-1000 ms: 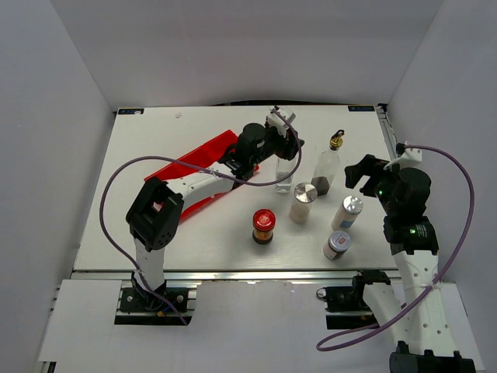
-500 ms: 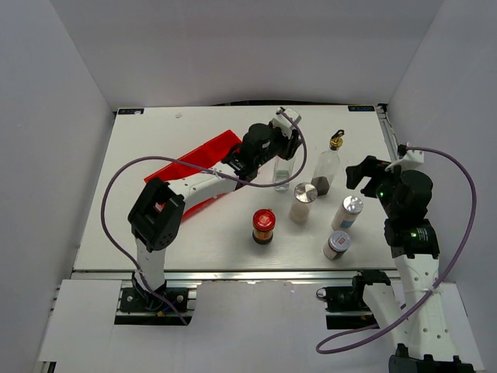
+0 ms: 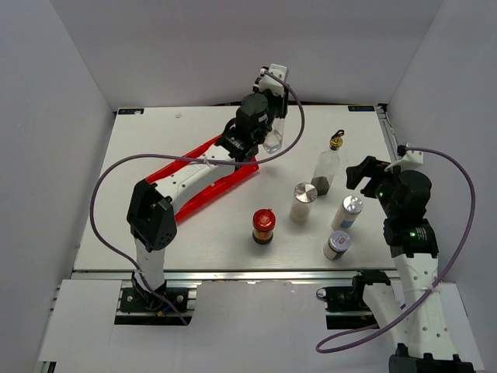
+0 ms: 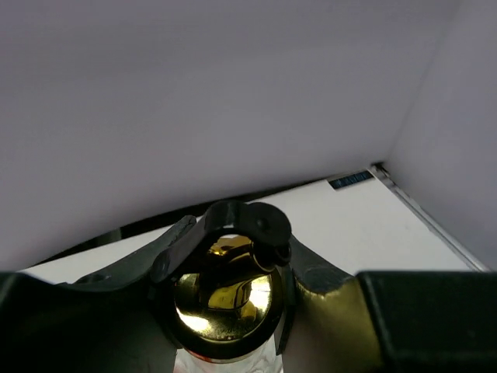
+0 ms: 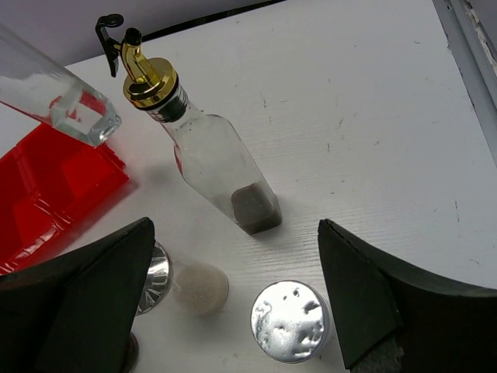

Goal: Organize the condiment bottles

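Observation:
My left gripper needs to release the clear glass bottle inside the far end of the red tray [image 3: 227,158].
My left gripper [image 3: 271,116] is shut on the neck of a clear glass bottle [image 3: 273,138], which hangs tilted above the table, just right of the far end of the red tray [image 3: 203,177]. The left wrist view shows its gold pourer [image 4: 225,299] clamped between the fingers. The other gold-pourer bottle [image 3: 326,167] stands on the table with dark contents at its bottom [image 5: 255,208]. Three silver-lidded shakers [image 3: 303,202] [image 3: 347,211] [image 3: 337,244] and a red-lidded jar [image 3: 263,225] stand nearer. My right gripper [image 3: 363,172] is open above one shaker [image 5: 291,321].
The red divided tray [image 5: 46,190] lies diagonally left of centre. White walls close off the back and both sides. A purple cable loops from each arm.
My left gripper has shut on the clear bottle's neck and lifted it off the table, carrying it back and to the left, not yet over the tray. The right arm has hardly moved.

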Controlling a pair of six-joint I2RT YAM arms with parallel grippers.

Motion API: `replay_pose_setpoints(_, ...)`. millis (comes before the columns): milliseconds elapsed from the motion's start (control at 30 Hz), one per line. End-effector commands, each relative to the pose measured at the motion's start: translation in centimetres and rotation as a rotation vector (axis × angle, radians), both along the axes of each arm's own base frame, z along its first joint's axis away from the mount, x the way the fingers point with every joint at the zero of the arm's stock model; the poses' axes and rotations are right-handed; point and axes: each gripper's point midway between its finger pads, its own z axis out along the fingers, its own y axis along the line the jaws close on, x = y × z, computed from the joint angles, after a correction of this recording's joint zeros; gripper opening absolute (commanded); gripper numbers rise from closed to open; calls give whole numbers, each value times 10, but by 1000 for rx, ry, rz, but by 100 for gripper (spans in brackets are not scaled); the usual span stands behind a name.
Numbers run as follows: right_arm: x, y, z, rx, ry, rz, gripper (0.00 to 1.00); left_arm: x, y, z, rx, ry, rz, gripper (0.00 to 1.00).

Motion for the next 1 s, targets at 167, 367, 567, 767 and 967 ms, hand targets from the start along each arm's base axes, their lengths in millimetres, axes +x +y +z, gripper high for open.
replay_pose_setpoints(167, 5, -6, 13, -2, -53, -31, 89, 10, 107, 108, -223, -125, 326, 0)
replay_pose_setpoints(367, 7, -5, 12, 2, -48, -32, 89, 34, 152, 98, -289, -108, 393, 0)
replay_pose_setpoints(567, 9, -11, 9, -4, -38, -63, 89, 45, 181, 76, -265, -86, 495, 0)
replay_pose_setpoints(767, 10, -12, 7, -2, -31, -70, 89, 51, 191, 48, -248, -54, 555, 0)
replay_pose_setpoints(967, 10, -13, 6, -2, -28, -80, 90, 53, 195, 37, -244, -32, 576, 0)
